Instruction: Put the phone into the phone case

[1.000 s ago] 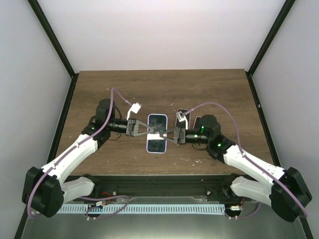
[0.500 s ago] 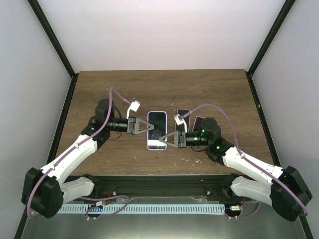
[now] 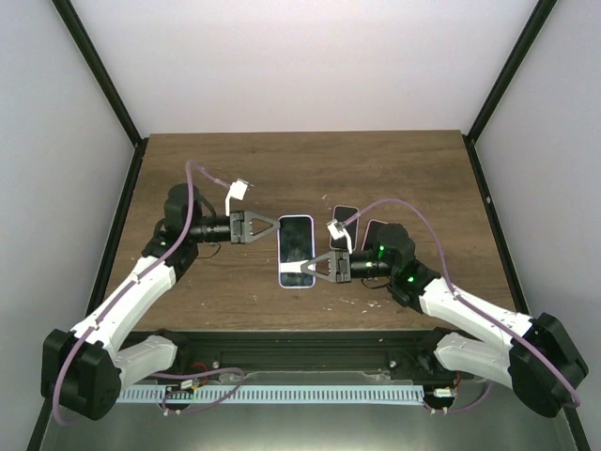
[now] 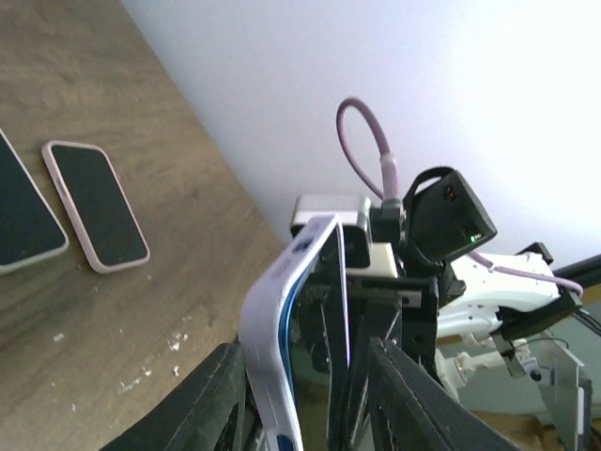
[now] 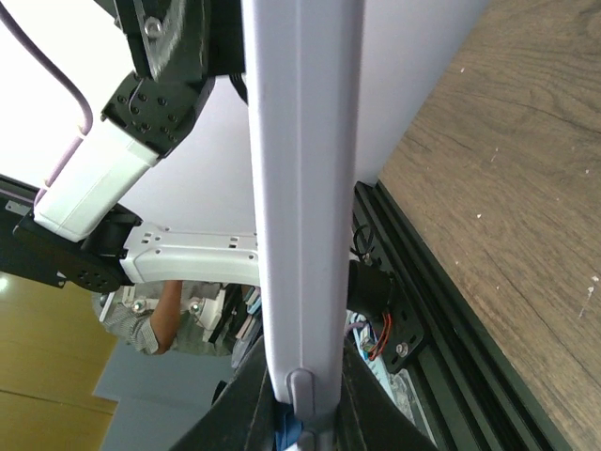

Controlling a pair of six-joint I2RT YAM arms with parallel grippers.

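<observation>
Next, I put the phone in its lavender case down on the wooden table's middle (image 3: 290, 233), beside the dark phone, with my right gripper.
A dark-screened phone in a pale lavender case (image 3: 296, 244) is held over the table's middle. My right gripper (image 3: 303, 270) is shut on its near right edge. In the right wrist view the case's edge (image 5: 300, 169) rises from between the right gripper's (image 5: 302, 381) fingers. My left gripper (image 3: 273, 225) is just left of the phone, not clearly touching it. In the left wrist view the left gripper (image 4: 300, 352) is open. The case (image 4: 268, 329), with a blue edge inside it, stands between its fingers, beside the left one.
Two more phones lie flat on the wooden table (image 3: 394, 169), right of the held one: one dark (image 3: 344, 218), one pink-rimmed (image 3: 374, 232). They also show in the left wrist view: the pink-rimmed phone (image 4: 94, 202) and the dark phone (image 4: 21, 221). Black frame posts stand at the table's corners.
My left gripper has let go of the phone's left edge and drawn back to the left. My right gripper keeps hold of the phone, a little lower and further left.
</observation>
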